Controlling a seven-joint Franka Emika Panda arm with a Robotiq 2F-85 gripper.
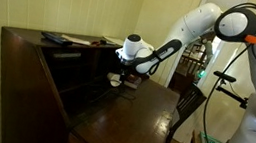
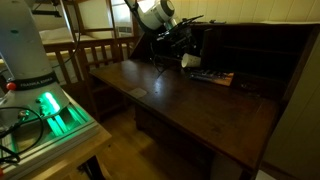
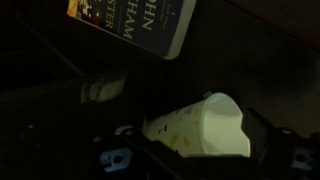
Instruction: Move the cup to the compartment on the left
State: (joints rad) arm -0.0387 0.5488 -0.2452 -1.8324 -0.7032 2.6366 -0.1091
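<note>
The fingers of my gripper are on both sides of the cup's wide opening, so I will close them and pinch the rim (image 3: 203, 126) with one finger inside before I carry the cup to the compartment.
A white paper cup (image 3: 215, 125) with small coloured specks lies tilted on its side between my gripper's fingers (image 3: 198, 145), its open mouth facing the camera. My gripper is not yet shut on the cup. In both exterior views the gripper (image 1: 127, 78) (image 2: 178, 56) reaches into the dark wooden desk's open compartment area, and the cup (image 1: 115, 80) (image 2: 189, 61) shows as a pale spot at its tip, on the desk surface. The compartments behind are too dark to make out.
A paperback book (image 3: 140, 20) (image 2: 213, 77) lies on the desk surface (image 2: 190, 105) just beside the cup. A small pale object (image 3: 103, 90) sits near it. Flat items (image 1: 67, 40) lie on the desk top. A wooden chair (image 1: 186, 105) stands close by.
</note>
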